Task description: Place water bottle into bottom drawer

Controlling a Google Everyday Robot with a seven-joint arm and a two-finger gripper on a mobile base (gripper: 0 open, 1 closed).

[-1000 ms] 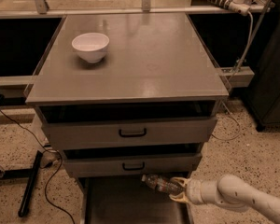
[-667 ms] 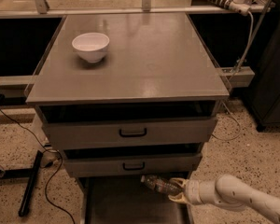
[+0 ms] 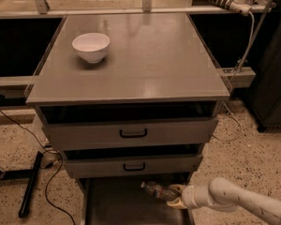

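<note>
Next, I let go of the water bottle with my gripper near the middle of the bottom drawer (image 3: 151, 198), below the lower black handle.
The water bottle (image 3: 157, 191) is a small clear bottle lying roughly level, cap end pointing left. My gripper (image 3: 174, 196) comes in from the lower right on a white arm and is shut on the bottle's right end. It holds the bottle over the right part of the bottom drawer (image 3: 119, 205), which is pulled out below the two upper drawers. The bottle's base end is held between the fingers.
A white bowl (image 3: 91, 47) stands on the cabinet top at the back left. The two upper drawers with black handles (image 3: 133, 133) are closed. Cables and a black bar (image 3: 30, 185) lie on the speckled floor to the left.
The gripper and the bottle have shifted very slightly left over the open bottom drawer. Nothing else has moved.
</note>
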